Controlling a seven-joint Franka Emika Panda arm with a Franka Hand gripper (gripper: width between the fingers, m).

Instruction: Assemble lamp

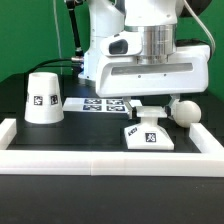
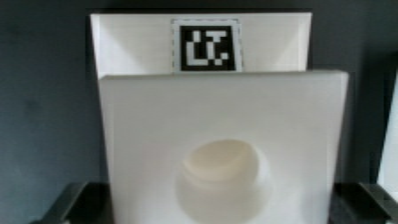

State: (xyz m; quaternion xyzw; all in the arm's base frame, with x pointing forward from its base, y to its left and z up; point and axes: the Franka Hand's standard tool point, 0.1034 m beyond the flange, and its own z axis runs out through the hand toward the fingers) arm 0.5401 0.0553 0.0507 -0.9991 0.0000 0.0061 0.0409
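Next, I set the lamp base down with my gripper in the front corner of the white wall (image 1: pixel 183 143) near the round bulb.
The low angular lamp base (image 1: pixel 148 137) sits on the black table near the front wall, its tag facing up. My gripper (image 1: pixel 150 113) is straight above it, with the fingers down along its two sides. In the wrist view the base (image 2: pixel 214 110) fills the picture, with its round socket hole near the gripper (image 2: pixel 217 206). A dark fingertip (image 2: pixel 79 203) presses against each side edge. The round bulb (image 1: pixel 184 111) lies just to the exterior view's right of the base. The cone shade (image 1: pixel 42 97) stands at the exterior view's left.
The marker board (image 1: pixel 103 103) lies flat behind the base. A raised white wall (image 1: pixel 100 160) borders the table at the front and along both sides. The robot's large white body hangs over the middle.
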